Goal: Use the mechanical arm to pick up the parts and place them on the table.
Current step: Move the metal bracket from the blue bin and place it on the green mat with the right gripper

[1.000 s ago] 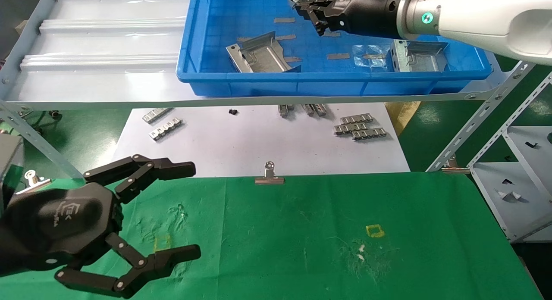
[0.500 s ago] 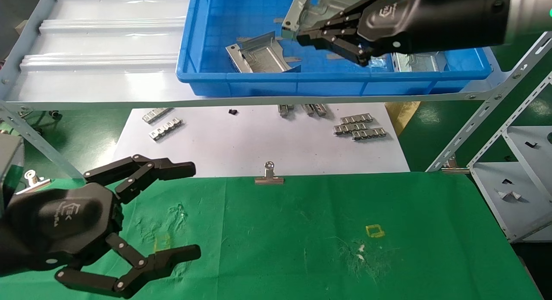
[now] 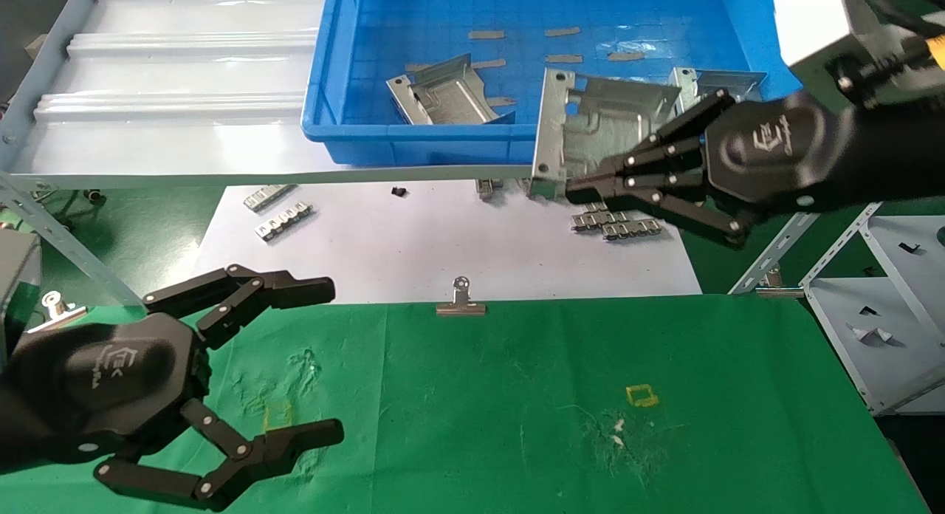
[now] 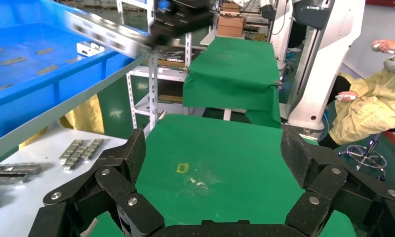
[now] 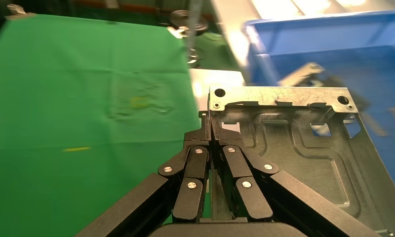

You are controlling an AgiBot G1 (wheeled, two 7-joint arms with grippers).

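Observation:
I will let go of the grey sheet-metal bracket with my right gripper over the yellow square mark (image 3: 651,391) by the green table's whitish scuff.
My right gripper (image 3: 583,189) is shut on the side rim of a grey sheet-metal bracket (image 3: 590,122) and holds it in the air over the front edge of the blue tray (image 3: 413,141) and the white sheet. In the right wrist view the bracket (image 5: 294,143) lies face up to the right of the fingers, with its side rim pinched between them. Two more brackets lie in the tray, one at the left and one at the right (image 3: 720,82). My left gripper (image 3: 325,359) is open and empty above the left of the green table (image 3: 517,396).
Small ridged metal strips (image 3: 613,218) lie on the white sheet (image 3: 413,241), with more at its left (image 3: 280,211). A silver binder clip (image 3: 461,298) sits at the table's back edge. A grey shelf frame (image 3: 871,204) stands at the right. A person in yellow (image 4: 373,108) sits beyond.
My right gripper has carried the bracket over the blue tray toward me, from over the tray's back to past its front edge. The left arm has not moved.

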